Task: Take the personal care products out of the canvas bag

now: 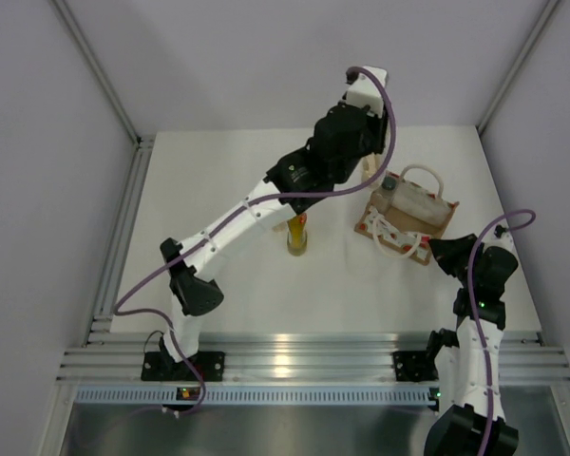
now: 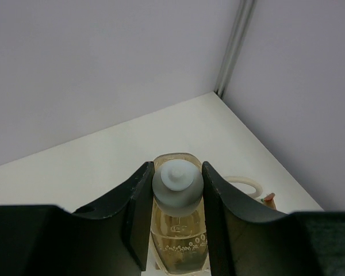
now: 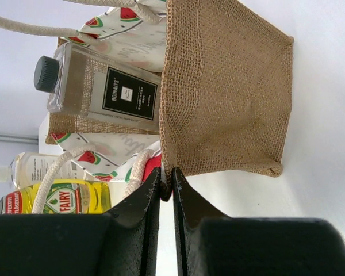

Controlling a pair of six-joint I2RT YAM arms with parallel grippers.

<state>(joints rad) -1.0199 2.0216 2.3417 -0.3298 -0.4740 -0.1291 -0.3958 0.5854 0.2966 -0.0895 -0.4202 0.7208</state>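
My left gripper will let go of the amber bottle on the table [image 1: 324, 219], in the space between the yellow-amber bottle and the canvas bag.
The canvas bag [image 1: 427, 223] stands upright at the right of the table, also in the right wrist view [image 3: 224, 92]. The clear squarish bottle [image 3: 103, 86] with a dark cap lies in its mouth, also in the top view [image 1: 410, 198]. My right gripper [image 3: 167, 175] is shut on the bag's brown edge [image 1: 435, 249]. My left gripper [image 2: 177, 169] is shut on the white cap of an amber bottle [image 2: 178, 241], upright just left of the bag [image 1: 370, 171]. The yellow-amber bottle [image 1: 297, 236] with a red cap stands at mid-table [image 3: 63, 198].
White walls with metal posts close in the table on three sides. The bag's rope handle [image 2: 244, 183] lies close to the right of the held bottle. A pale bottle with a white top [image 3: 23, 167] shows beyond the bag's handles.
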